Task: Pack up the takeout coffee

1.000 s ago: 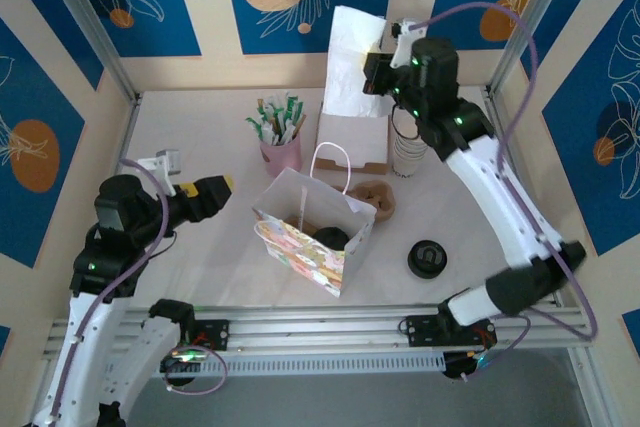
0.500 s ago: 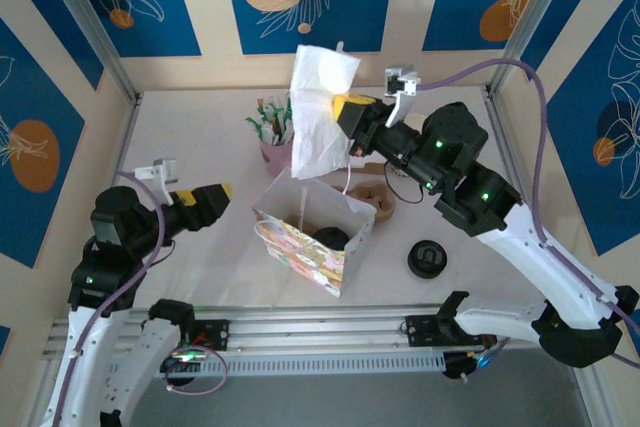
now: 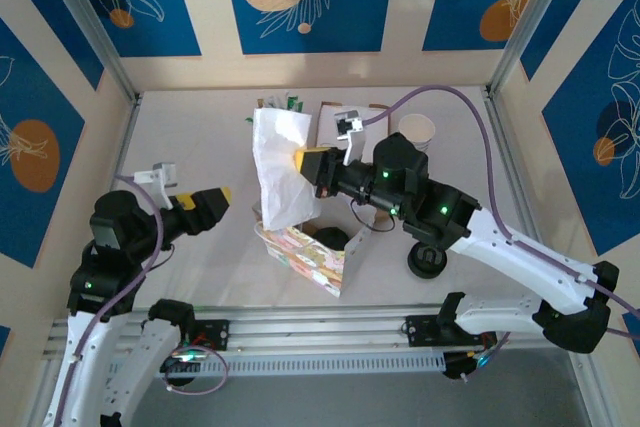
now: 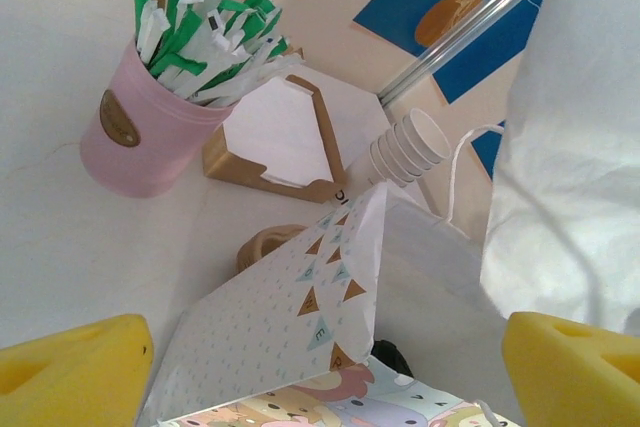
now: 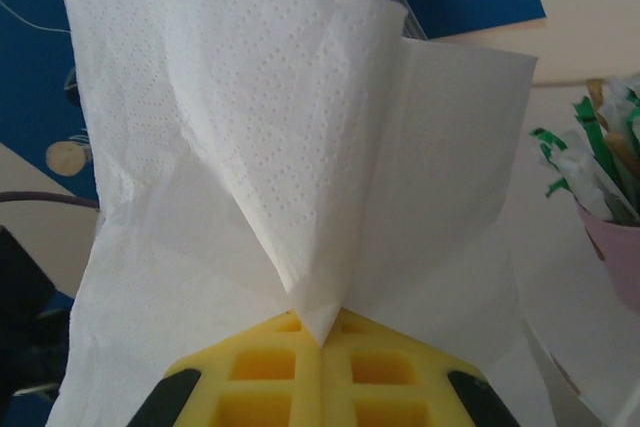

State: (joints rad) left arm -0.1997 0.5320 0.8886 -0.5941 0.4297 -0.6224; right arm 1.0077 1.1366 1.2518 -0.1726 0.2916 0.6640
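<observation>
My right gripper is to release the white napkin in the patterned paper bag's opening (image 3: 286, 201), behind the black round lid.
A black round lid (image 3: 330, 237) shows inside the patterned paper bag (image 3: 305, 252); it looks like the takeout coffee, its cup body hidden by the bag. The same dark lid (image 4: 392, 357) peeks out behind the bag's wall (image 4: 290, 317). My right gripper (image 3: 302, 162) is shut on a white napkin (image 3: 278, 172), which hangs over the bag's open mouth. In the right wrist view the pads (image 5: 270, 357) pinch a fold in the napkin's middle (image 5: 290, 147). My left gripper (image 3: 222, 194) stands open to the left of the bag, nothing between its fingers (image 4: 70, 372).
A loose black lid piece (image 3: 427, 259) lies right of the bag. A stack of lidless white cups (image 3: 416, 130) stands at the back right. A pink cup of sticks (image 4: 150, 122), a brown napkin box (image 4: 275, 142) and a brown cardboard piece (image 4: 262, 242) sit behind the bag.
My right arm swung from the back right forward and left, carrying the napkin from the box to above the bag. The left arm barely moved.
</observation>
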